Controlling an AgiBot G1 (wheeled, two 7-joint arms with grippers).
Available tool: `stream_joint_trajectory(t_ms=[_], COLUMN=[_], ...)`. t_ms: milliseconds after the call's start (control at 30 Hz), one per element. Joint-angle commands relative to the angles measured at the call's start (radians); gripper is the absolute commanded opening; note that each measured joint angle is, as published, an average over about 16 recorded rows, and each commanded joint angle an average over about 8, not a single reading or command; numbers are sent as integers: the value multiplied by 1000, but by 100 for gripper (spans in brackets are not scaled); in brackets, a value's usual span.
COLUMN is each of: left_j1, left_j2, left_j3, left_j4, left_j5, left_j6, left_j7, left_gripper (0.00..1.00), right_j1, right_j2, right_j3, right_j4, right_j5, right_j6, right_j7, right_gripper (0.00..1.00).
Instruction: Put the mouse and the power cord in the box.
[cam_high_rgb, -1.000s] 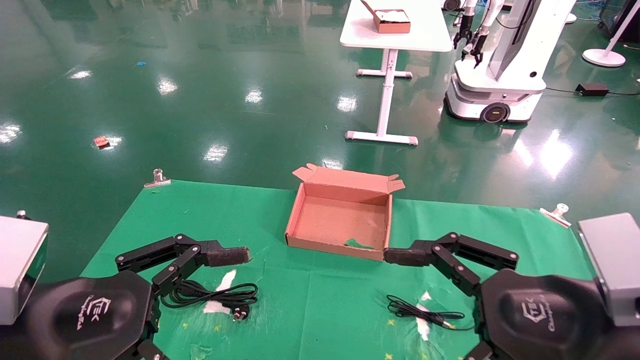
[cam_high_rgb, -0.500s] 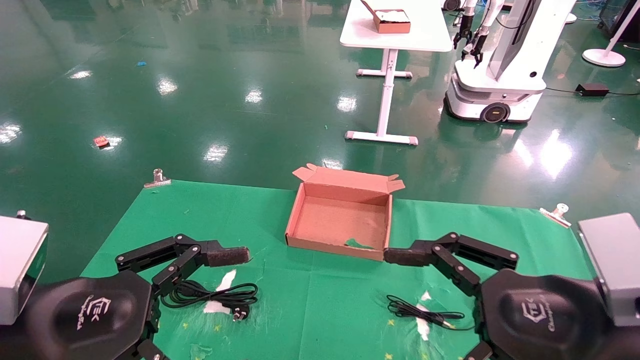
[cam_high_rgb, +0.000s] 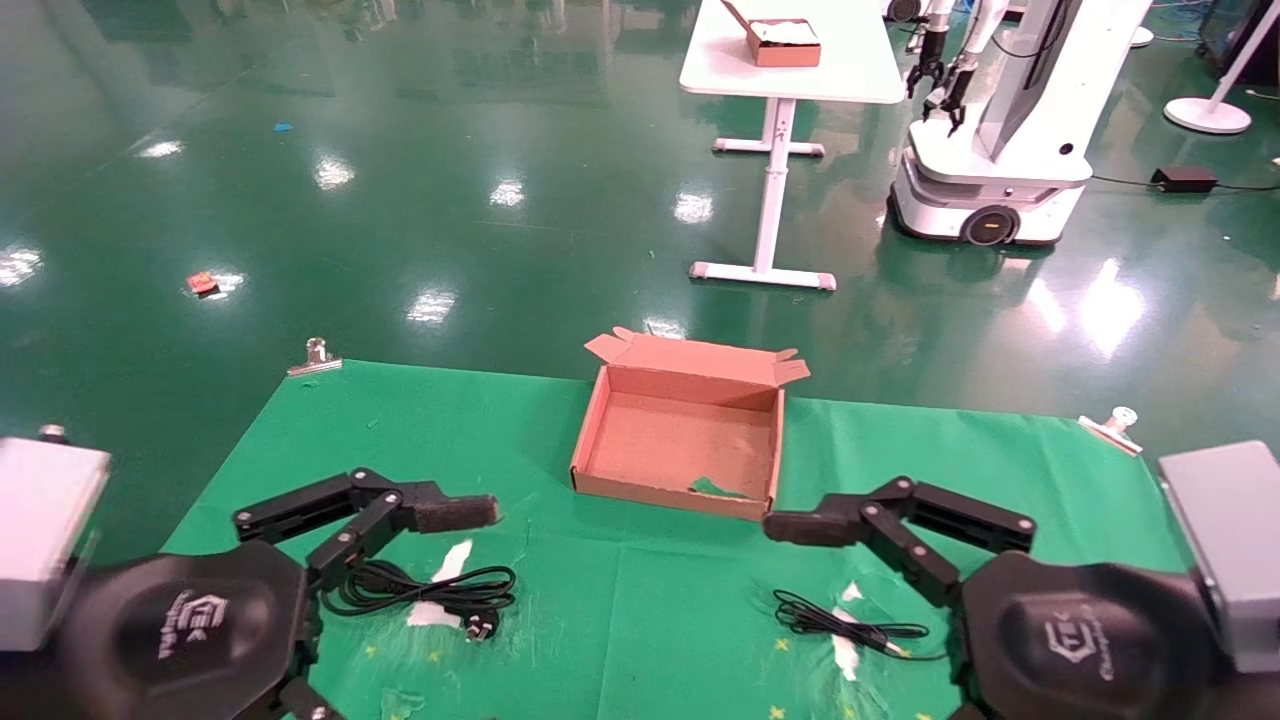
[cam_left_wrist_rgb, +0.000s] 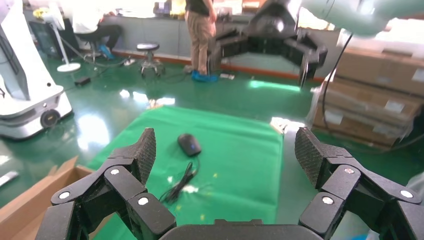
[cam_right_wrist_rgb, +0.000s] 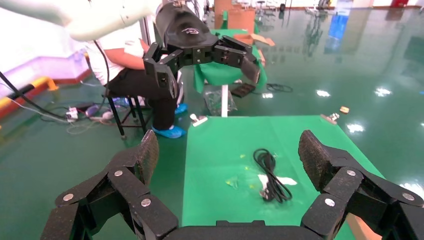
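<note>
Next, I close my left gripper on the tied middle (cam_high_rgb: 422, 589) of the coiled power cord, where its loops bunch up.
The open, empty brown box (cam_high_rgb: 680, 440) stands at the middle of the green cloth. The coiled power cord (cam_high_rgb: 430, 590) with its plug lies at the near left, right beside and partly under my left gripper (cam_left_wrist_rgb: 226, 150), which is open with nothing in it; its upper finger (cam_high_rgb: 455, 512) hovers above the cord. The right wrist view also shows the power cord (cam_right_wrist_rgb: 272, 175). The black mouse (cam_left_wrist_rgb: 189, 144) shows only in the left wrist view; in the head view my open, empty right gripper (cam_right_wrist_rgb: 230, 147) hides it, and only its thin cable (cam_high_rgb: 850, 625) shows.
Metal clips (cam_high_rgb: 316, 355) (cam_high_rgb: 1112, 422) pin the cloth's far corners. White torn patches mark the cloth near both cables. Beyond the table stand a white table with a smaller brown box (cam_high_rgb: 780, 42) and another robot (cam_high_rgb: 1000, 120) on the green floor.
Both arms have shifted slightly toward the table's near edge, the right one more. The cord, the mouse cable and the box have not moved.
</note>
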Motion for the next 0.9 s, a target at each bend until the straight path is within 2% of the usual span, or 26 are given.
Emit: stream_joint_trajectory(t_ms=[33,233,433,633,900], left_j1=[-11,-99,-222,-354,-461], left_j2=[1,48,124,217,365], left_j3=[7,66,160,270,370], left_j4=[5,144,333,551,808], left_j5=[21,151,325,529,746], left_j6=[4,36,58,19,-154], left_j7=[7,74,199,348,524], left_gripper=[100,100,100,100,100], right_j1=[2,65,161,270,402], right_j2=[2,-18,-40,-95,-233], right_j3=[-2,-56,-156,-252,-365], right_j4=[-6,-129,-295,-497,-749], right_j5=[-8,-107,-250,-444,-694], right_j6=[-3,-53,-64,-13,96], right_j7=[-3,-79,-195,-335,-534], right_gripper=[100,100,100,100,100])
